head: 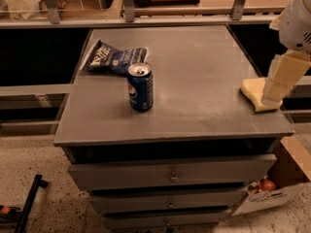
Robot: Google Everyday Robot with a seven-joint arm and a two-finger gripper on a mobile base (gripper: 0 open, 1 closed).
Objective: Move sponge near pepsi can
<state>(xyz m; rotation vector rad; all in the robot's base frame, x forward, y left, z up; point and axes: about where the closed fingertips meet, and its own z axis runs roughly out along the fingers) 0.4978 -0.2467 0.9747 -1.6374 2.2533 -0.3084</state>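
Next, I lower my gripper to the middle of the pale yellow sponge (262,90) and close it there, so that it can carry the sponge toward the pepsi can.
The pale yellow sponge (251,92) lies at the right edge of the grey cabinet top (194,72). My gripper (271,100) comes down from the upper right and rests on or just over the sponge's right end, hiding that part. The dark blue pepsi can (140,87) stands upright left of centre, far to the left of the sponge.
A dark blue chip bag (114,58) lies just behind the can. The cabinet has drawers (170,174) below. A cardboard box (284,181) sits on the floor at the right. A black bar (29,200) lies on the floor at the left. A shelf rail (146,21) runs behind.
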